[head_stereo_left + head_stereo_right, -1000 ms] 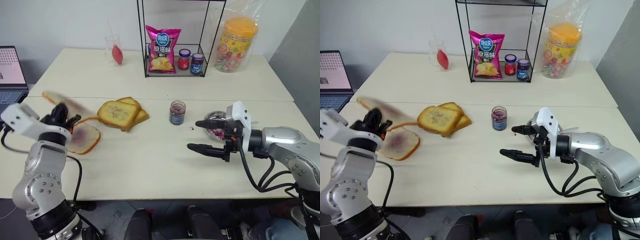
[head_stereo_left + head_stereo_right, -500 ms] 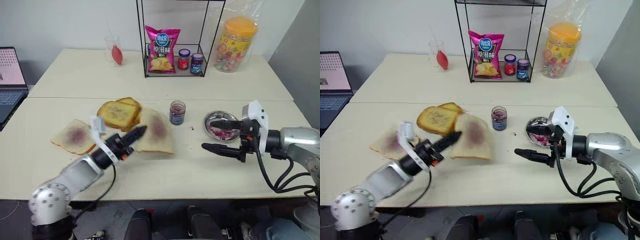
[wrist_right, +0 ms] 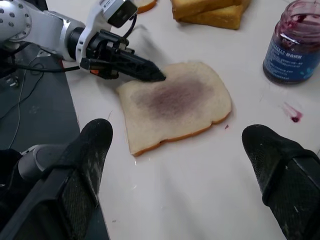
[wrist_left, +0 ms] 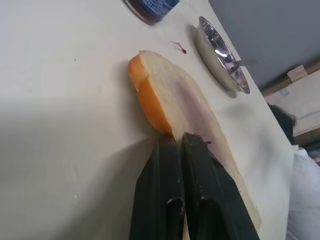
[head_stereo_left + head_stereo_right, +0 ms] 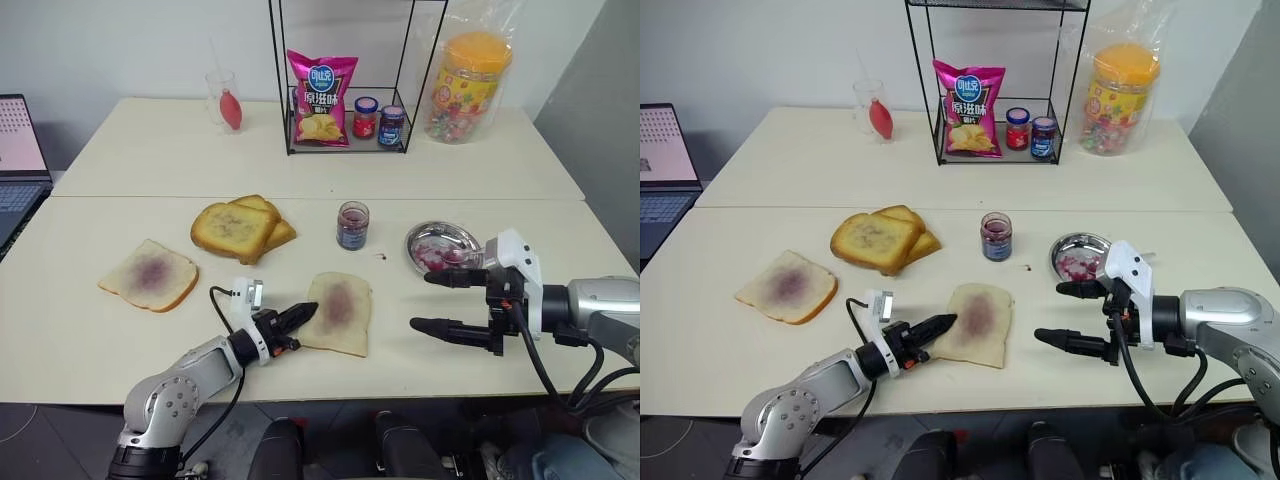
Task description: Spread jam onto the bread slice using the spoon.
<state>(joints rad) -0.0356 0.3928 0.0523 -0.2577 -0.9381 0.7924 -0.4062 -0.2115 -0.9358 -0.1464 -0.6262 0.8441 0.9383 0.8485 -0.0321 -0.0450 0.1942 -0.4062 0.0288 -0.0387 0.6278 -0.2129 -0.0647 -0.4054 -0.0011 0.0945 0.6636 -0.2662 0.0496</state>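
Observation:
The robot's right gripper will next move to the spoon handle's outer end [image 5: 484,250], which sticks out past the metal dish's rim, and close there.
The bread slice [image 5: 342,312], pale with a purple smear at its centre, lies flat near the table's front middle. My left gripper [image 5: 304,314] is low over the table and shut on the slice's near left edge; its black fingers [image 4: 172,165] are pressed together at the crust. To the right of the slice my right gripper [image 5: 422,300] hovers open and wide with nothing in it, pointing at the bread [image 3: 175,102]. The jam jar [image 5: 352,225] stands open behind the slice. A thin silver handle, seemingly the spoon [image 4: 246,62], pokes over the rim of a metal dish [image 5: 418,236].
A second pale smeared slice [image 5: 150,275] lies at the left. Two toasted slices [image 5: 240,225] are stacked behind. A wire rack [image 5: 345,90] with a crisp bag and two small jars, a sweets tub [image 5: 468,85] and a glass [image 5: 222,98] stand at the back.
My left gripper swung the slice from the left side across and down to the front middle, where it now lies flat. My right gripper drew back slightly to the right.

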